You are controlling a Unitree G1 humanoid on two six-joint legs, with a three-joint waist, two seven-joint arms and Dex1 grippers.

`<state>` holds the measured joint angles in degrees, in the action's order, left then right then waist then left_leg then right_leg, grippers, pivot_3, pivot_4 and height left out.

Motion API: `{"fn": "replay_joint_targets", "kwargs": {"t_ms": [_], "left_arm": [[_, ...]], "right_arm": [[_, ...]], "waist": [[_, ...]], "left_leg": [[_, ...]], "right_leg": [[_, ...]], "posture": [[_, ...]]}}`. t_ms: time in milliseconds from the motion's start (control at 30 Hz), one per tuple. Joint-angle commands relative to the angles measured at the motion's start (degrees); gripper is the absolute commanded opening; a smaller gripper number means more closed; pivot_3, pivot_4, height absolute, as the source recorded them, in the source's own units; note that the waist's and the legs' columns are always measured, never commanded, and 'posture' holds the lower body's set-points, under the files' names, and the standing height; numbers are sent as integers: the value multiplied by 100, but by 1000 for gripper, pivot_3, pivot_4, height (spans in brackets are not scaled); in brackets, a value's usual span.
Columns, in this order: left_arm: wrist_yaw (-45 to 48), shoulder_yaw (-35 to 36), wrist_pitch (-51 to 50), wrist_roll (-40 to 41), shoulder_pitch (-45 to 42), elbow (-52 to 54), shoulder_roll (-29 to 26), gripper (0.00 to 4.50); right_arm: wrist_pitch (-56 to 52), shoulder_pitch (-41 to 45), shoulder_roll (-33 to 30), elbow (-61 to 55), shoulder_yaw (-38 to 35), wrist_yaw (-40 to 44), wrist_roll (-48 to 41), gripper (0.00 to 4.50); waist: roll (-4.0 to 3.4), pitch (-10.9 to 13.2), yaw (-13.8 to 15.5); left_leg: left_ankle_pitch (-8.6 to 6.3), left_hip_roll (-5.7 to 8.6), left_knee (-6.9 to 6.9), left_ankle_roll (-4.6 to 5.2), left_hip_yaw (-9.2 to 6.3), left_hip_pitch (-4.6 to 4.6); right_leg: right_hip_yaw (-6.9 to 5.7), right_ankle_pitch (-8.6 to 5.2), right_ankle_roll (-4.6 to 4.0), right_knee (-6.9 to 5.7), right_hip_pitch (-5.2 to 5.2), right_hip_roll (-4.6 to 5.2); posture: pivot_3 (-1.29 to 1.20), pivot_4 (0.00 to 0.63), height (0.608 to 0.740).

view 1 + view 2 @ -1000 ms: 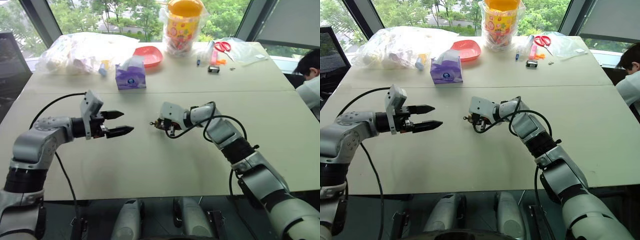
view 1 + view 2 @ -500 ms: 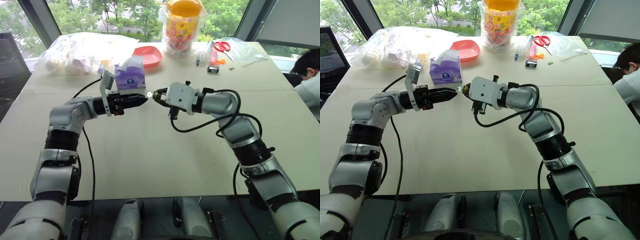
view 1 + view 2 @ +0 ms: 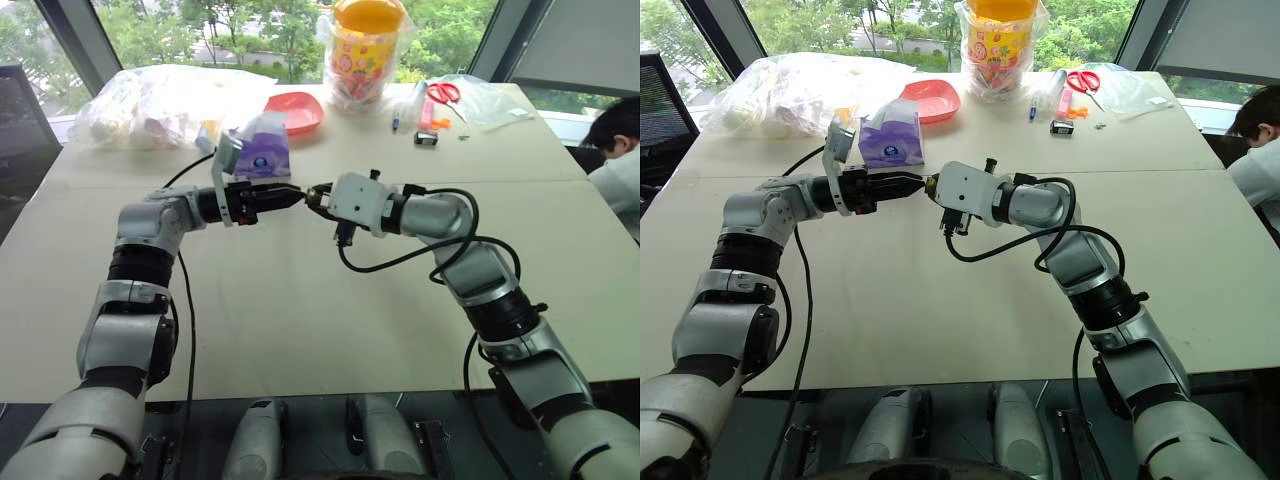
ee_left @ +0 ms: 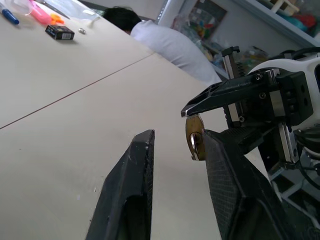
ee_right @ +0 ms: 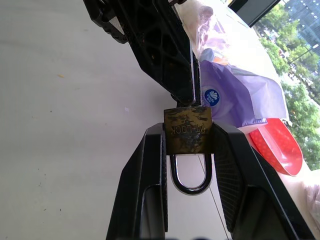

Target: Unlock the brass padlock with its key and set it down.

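Next, my left gripper takes the padlock's body [image 5: 188, 131] and frees my right gripper for the shackle, because the padlock's shackle points back between my right gripper's fingers.
The brass padlock [image 5: 188, 131] is pinched between the two black fingers of my right gripper [image 5: 188, 134], with its silvery shackle hanging toward the wrist. The gripper holds it above the table [image 3: 300, 320], body end facing my left gripper [image 3: 296, 194]. A key [image 4: 194, 136] sticks out of the lock's end, and its thin edge [image 5: 192, 75] runs along my left fingers [image 5: 165, 45]. In the left wrist view the key's head lies against one finger pad [image 4: 220, 160]. The other finger [image 4: 142, 150] stands a little apart from it, so a narrow gap remains.
Behind the grippers stands a purple tissue pack [image 3: 262, 150], with a red dish [image 3: 297, 110], a yellow jar [image 3: 368, 50] and plastic bags [image 3: 150, 100] further back. Scissors [image 3: 447, 93] and a small black box [image 3: 427, 138] lie at the back right. A person [image 3: 615, 140] sits at the table's right edge.
Both arms have risen from near the table. My left gripper moved right up to the padlock's key and its fingers went from wide apart to a narrow gap.
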<state>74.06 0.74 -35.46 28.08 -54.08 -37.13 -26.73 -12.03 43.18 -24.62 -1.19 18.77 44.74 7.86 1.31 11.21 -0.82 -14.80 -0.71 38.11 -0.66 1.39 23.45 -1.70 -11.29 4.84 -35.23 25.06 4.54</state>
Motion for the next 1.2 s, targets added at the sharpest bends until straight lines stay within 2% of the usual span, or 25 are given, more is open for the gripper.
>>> {"fn": "replay_joint_targets", "kwargs": {"t_ms": [33,300,433,667,833,933,1100,1200], "left_arm": [[150,19,28,-19,-23,213,-35,51],[86,-46,319,-240,133,428,-88,51],[11,-125,975,-542,304,671,-76,51],[95,-605,2470,-1303,659,1186,-189,51],[232,-1023,3688,-1935,772,1291,-480,51],[313,-1028,3582,-1855,732,1254,-558,51],[149,-588,1565,-1131,376,914,-517,51],[21,-209,513,-544,248,816,-458,51]], "right_arm": [[68,69,54,-277,-81,-68,3,681],[41,77,94,-283,-70,5,-52,681],[-281,55,174,-357,-164,155,-304,681],[-1540,-24,303,-777,-383,542,-1095,681],[-1979,10,263,-905,-446,600,-1317,681],[-1994,35,220,-912,-430,579,-1322,681],[-1535,89,125,-858,-297,402,-1018,681],[-695,193,-98,-772,9,192,-376,681]], "waist": [[0,0,0],[0,0,1],[0,0,3],[0,0,17],[0,0,15],[0,0,15],[0,0,14],[0,0,-3]], "left_leg": [[0,0,0,0,0,0],[0,0,0,0,-1,0],[0,0,0,0,-1,0],[0,-1,0,0,0,0],[0,-1,0,0,0,0],[0,-1,1,0,0,0],[0,0,3,1,-1,1],[0,0,4,1,-1,1]], "right_leg": [[0,0,0,0,0,0],[0,0,0,-1,0,0],[0,0,0,-1,0,0],[0,1,-2,-1,0,2],[0,0,-3,-1,0,2],[0,0,-3,-1,0,2],[-1,0,0,-4,0,0],[0,-1,2,-3,0,0]], "posture": [[0,150,740],[0,150,740],[0,150,740],[0,150,740],[0,150,740],[0,150,740],[0,150,740],[0,150,740]]}}
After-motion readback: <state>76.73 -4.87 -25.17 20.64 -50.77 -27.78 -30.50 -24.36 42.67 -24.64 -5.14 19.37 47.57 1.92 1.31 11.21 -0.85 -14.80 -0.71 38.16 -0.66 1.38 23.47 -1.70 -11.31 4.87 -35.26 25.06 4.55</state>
